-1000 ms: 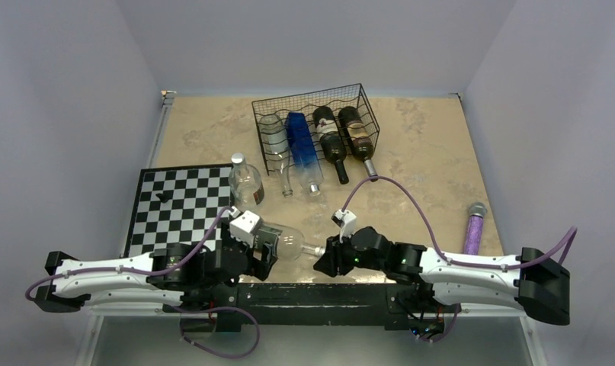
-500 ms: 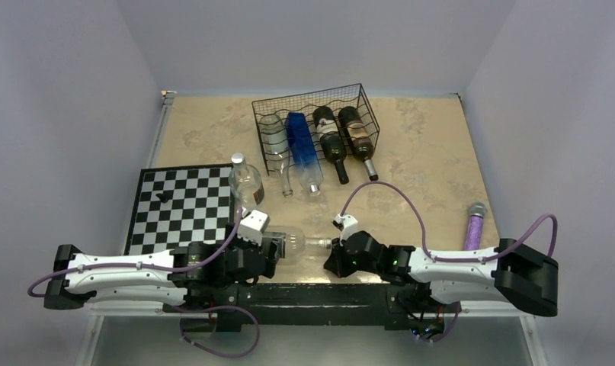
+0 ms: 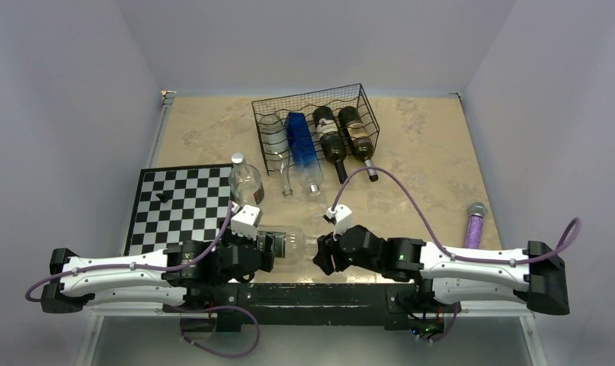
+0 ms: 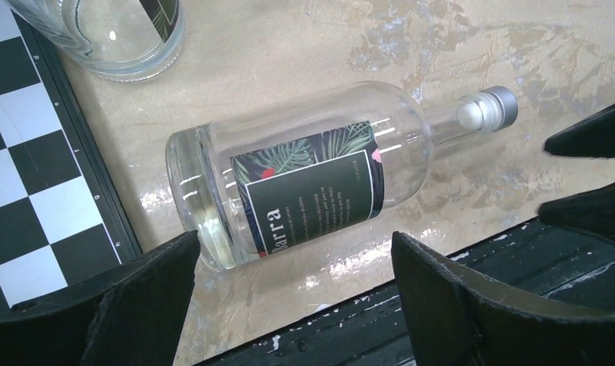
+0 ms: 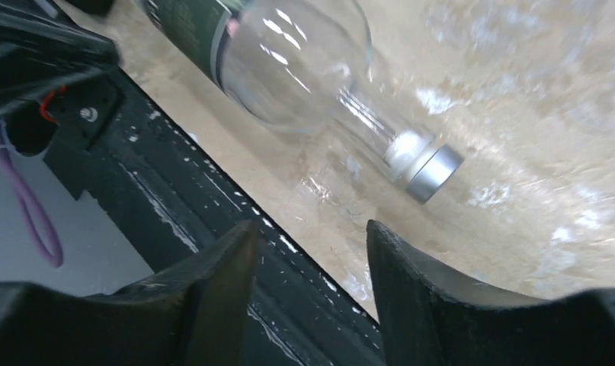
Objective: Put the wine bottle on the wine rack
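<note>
The bottle's silver cap slants beyond my right fingers; next I line up and grip the neck (image 5: 363,113) by the bottle's shoulder.
A clear wine bottle (image 3: 293,242) with a dark green label and silver cap lies on its side near the table's front edge. In the left wrist view the bottle (image 4: 304,183) lies just beyond my open left gripper (image 4: 294,240), untouched, cap pointing right. My left gripper (image 3: 270,248) is over its base end. My right gripper (image 3: 319,255) is open at the neck end. In the right wrist view the cap (image 5: 434,171) lies beyond the open right gripper (image 5: 310,226). The black wire wine rack (image 3: 365,103) stands at the back.
The rack holds a clear bottle, a blue bottle (image 3: 302,149) and two dark bottles (image 3: 346,137). An upright clear bottle (image 3: 245,183) stands by the chessboard (image 3: 178,206). A purple microphone (image 3: 473,225) lies at the right. A black rail (image 3: 319,293) runs along the front edge.
The right gripper has moved left, closer to the bottle's neck. The left gripper has shifted slightly over the bottle's base end. The bottle still lies on the table.
</note>
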Robot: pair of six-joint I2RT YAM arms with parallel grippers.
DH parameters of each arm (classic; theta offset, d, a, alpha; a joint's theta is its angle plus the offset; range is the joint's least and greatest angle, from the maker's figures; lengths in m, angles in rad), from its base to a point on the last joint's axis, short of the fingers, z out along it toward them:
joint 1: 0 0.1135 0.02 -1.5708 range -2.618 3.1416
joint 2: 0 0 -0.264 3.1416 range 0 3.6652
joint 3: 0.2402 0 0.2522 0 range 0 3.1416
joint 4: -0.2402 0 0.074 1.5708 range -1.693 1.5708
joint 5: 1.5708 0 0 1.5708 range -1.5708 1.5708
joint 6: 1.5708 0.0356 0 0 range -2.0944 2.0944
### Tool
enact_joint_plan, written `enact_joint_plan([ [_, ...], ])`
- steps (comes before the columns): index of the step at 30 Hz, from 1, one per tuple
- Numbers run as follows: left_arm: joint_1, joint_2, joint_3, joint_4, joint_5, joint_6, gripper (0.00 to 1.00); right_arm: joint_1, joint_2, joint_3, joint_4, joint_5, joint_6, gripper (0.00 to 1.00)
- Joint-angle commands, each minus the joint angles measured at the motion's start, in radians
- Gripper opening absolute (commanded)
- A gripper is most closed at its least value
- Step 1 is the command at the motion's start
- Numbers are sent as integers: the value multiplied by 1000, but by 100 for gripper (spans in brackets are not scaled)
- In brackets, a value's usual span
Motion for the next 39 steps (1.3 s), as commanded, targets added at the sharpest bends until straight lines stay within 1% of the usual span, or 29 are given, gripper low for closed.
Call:
enact_joint_plan([
  [1,6,-32,51,-22,-29,-2,99,6,-79,153,-240,76,-152,61],
  [4,5,-56,81,-51,-24,18,99,6,-74,203,-293,33,-259,70],
  [7,5,-90,108,-80,-27,33,99,4,-1,258,-332,-16,-372,77],
  [12,5,-155,146,-111,-23,68,99,-3,198,370,-390,-62,-520,79],
  [16,5,-193,162,-134,-19,85,99,-43,303,407,-352,-116,-690,73],
  [20,5,-223,169,-162,-19,81,99,-97,357,451,-321,-202,-750,72],
  [28,5,-257,174,-167,-23,101,99,-122,551,517,-289,-348,-791,70],
  [32,4,-270,185,-185,-26,104,99,-126,628,528,-260,-374,-776,62],
  [39,5,-297,183,-192,-29,111,99,-126,667,519,-206,-379,-734,51],
])
